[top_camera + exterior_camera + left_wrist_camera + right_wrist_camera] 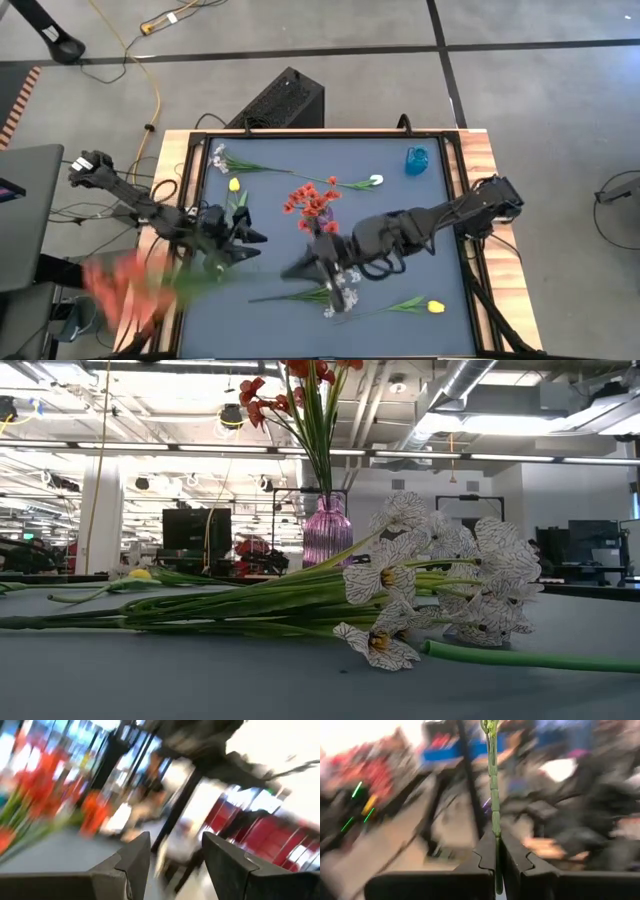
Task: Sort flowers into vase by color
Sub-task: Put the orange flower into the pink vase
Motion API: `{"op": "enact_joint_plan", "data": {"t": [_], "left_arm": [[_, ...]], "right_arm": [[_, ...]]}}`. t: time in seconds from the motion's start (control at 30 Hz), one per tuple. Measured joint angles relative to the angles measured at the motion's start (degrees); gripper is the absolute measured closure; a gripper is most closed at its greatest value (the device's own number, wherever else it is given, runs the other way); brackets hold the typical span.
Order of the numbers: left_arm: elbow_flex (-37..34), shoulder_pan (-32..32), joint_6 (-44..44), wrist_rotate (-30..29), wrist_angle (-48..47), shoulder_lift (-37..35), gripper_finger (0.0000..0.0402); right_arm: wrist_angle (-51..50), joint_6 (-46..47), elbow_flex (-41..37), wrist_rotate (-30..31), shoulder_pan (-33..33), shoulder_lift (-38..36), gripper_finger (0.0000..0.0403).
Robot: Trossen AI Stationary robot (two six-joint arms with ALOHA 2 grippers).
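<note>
I can see my right gripper pinching the red flower bunch's stem at its bottom end, so I need to hold the flower bunch with my left gripper while my right gripper takes the stem higher (492, 750).
A purple vase (322, 213) (327, 530) near mid-table holds red blossoms (308, 197). A blue vase (416, 160) stands far right. Lying flat on the mat are a white-lilac spray (220, 158), a yellow tulip (234, 184), a white tulip (376, 180), a second yellow tulip (435, 306) and another white-lilac spray (340, 296) (430, 575). My right gripper (293, 269) (497, 837), near the vase, is shut on a green stem. A blurred red bunch (118, 285) shows over the table's left near edge. My left gripper (255, 245) (172, 842) is open, left of the vase. My right gripper pinches a green flower stem (494, 817) between its two fingers. The stem runs along the fingers and sticks out ahead of them, clear of the table. In the high view a green streak (205, 282) leads from the fingertips toward the blurred red bunch.
The dark mat (400, 270) has bare room at its near left and right of the middle. A wooden table rim (484, 160) frames it. A black box (283, 100) sits beyond the far edge, and a laptop (28, 215) sits left of the table.
</note>
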Motion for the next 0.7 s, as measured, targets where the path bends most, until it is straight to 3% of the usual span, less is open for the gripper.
{"op": "enact_joint_plan", "data": {"t": [0.07,0.2,0.5,0.7], "left_arm": [[-1.3,-0.9,4.7,-0.6,9.8,1.8,0.0235],[-0.8,-2.2,12.6,-2.6,20.5,5.1,0.0235],[4.3,-2.6,23.8,-7.3,23.1,6.5,0.0235],[6.7,-2.6,29.7,-8.5,22.8,6.5,0.0235]], "right_arm": [[3.7,1.6,0.0,5.1,-0.7,0.5,0.037],[6.5,4.6,0.0,13.9,-1.0,1.3,0.037],[1.9,8.9,0.0,23.1,-0.7,1.4,0.037],[-0.4,10.3,0.0,25.3,-1.0,1.4,0.037]]}}
